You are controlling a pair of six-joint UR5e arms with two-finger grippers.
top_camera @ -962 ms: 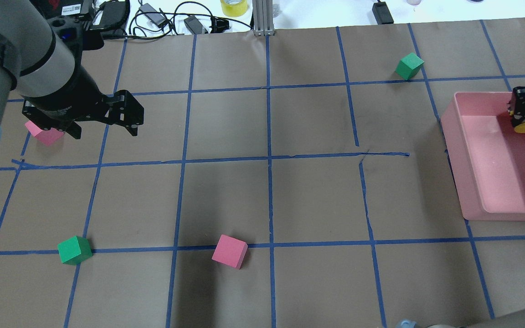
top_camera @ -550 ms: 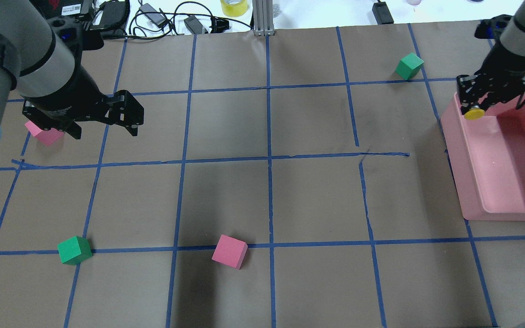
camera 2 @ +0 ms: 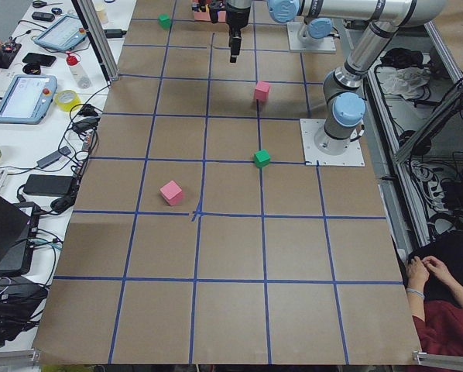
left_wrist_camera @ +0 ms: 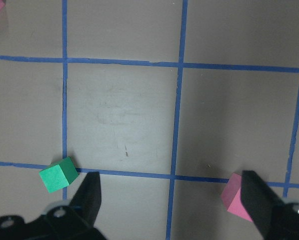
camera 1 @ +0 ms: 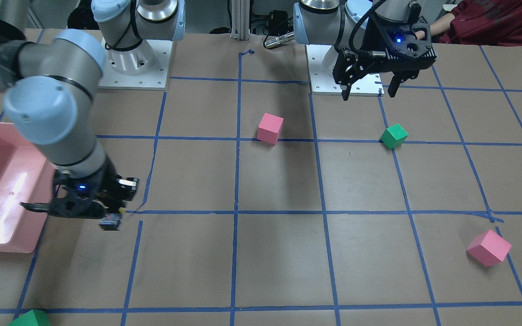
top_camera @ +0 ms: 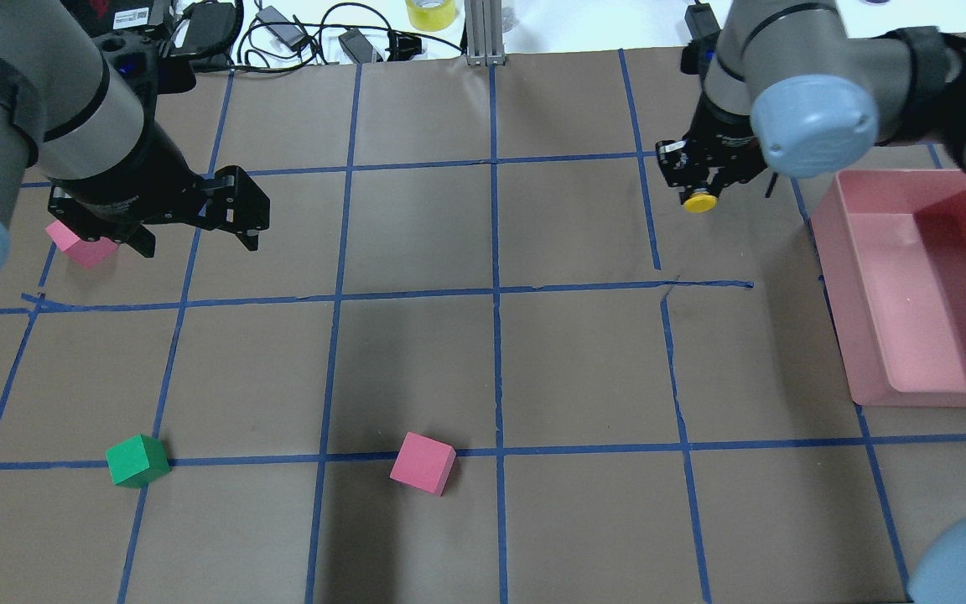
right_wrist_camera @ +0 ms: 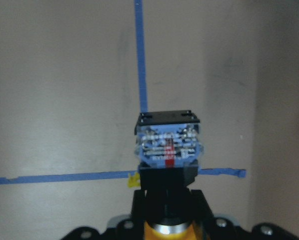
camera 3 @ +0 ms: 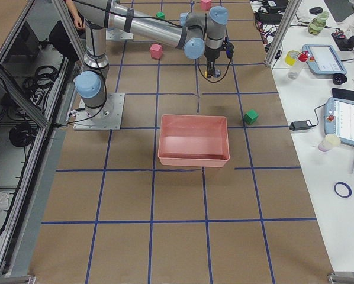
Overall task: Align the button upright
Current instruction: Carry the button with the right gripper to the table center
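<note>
The robot's right gripper will set the button, now hanging over the brown table, down on its side beside the blue tape crossing nearest the middle (camera 1: 246,242) of the table.
My right gripper (top_camera: 701,191) is shut on the button (top_camera: 700,202), whose yellow cap shows under the black fingers. It hangs over the brown table, left of the pink bin (top_camera: 869,352). In the right wrist view the button lies sideways, its silvery-blue contact block (right_wrist_camera: 169,147) pointing to the top of the picture, and the cap sits at the lower edge. The front-facing view shows the same gripper (camera 1: 109,219) just off the bin's corner. My left gripper (top_camera: 194,237) hovers open and empty at the far left, with its fingers (left_wrist_camera: 89,195) spread wide.
A green cube (top_camera: 137,460) and a pink cube (top_camera: 423,463) lie near the front. Another pink cube (top_camera: 80,250) sits partly under the left arm. One more green cube (camera 1: 27,319) lies beyond the right gripper. Cables and tape line the far table edge.
My right gripper has carried the button leftward out of the pink bin to a spot over the table. The left arm has barely moved.
</note>
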